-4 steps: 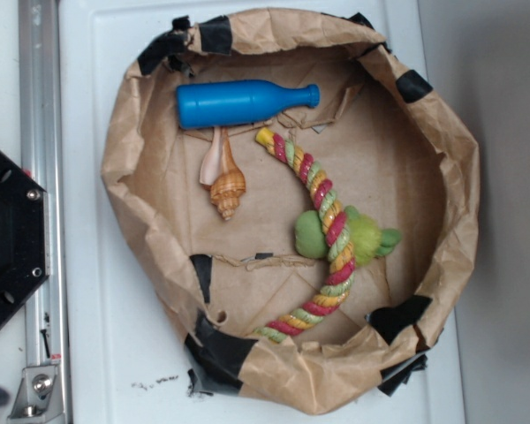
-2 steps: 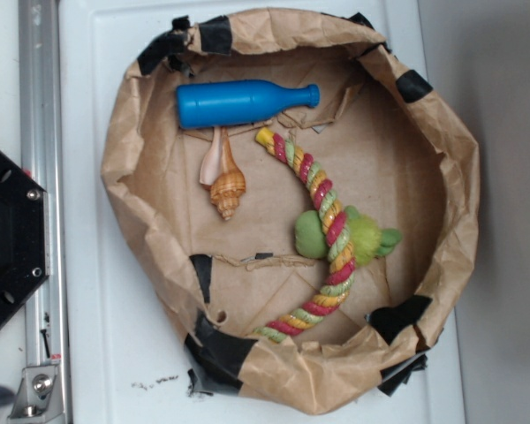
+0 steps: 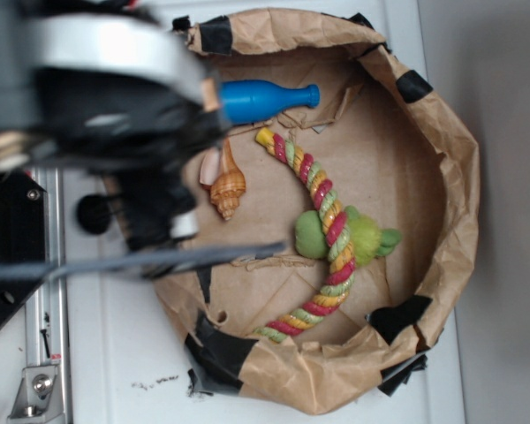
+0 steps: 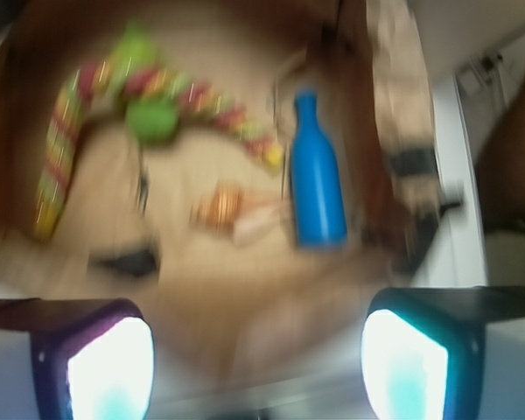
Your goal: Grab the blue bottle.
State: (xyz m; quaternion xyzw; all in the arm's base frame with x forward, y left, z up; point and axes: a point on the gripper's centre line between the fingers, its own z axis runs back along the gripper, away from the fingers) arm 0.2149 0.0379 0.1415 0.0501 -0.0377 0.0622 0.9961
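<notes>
The robot's gripper needs to next go to the blue bottle's body (image 3: 254, 102) (image 4: 318, 181), close to where it narrows toward the neck, and grab it there.
The blue bottle (image 3: 269, 98) lies on its side at the back of a brown paper basin (image 3: 459, 177), neck pointing right. Its base end is hidden behind my blurred arm (image 3: 115, 106), which hangs over the basin's left rim. In the wrist view the blue bottle (image 4: 318, 171) lies ahead and to the right, neck pointing away. My gripper (image 4: 258, 354) is open, with its fingers (image 4: 109, 367) wide apart, nothing between them, and well short of the bottle.
A seashell (image 3: 227, 190) lies just in front of the bottle. A striped rope toy (image 3: 322, 221) with a green plush (image 3: 362, 238) curves through the basin's middle. A black base (image 3: 0, 291) and a metal rail (image 3: 44, 353) stand at the left.
My arm has swung into the exterior view from the left and now covers the bottle's base and the basin's left side. The objects have not moved.
</notes>
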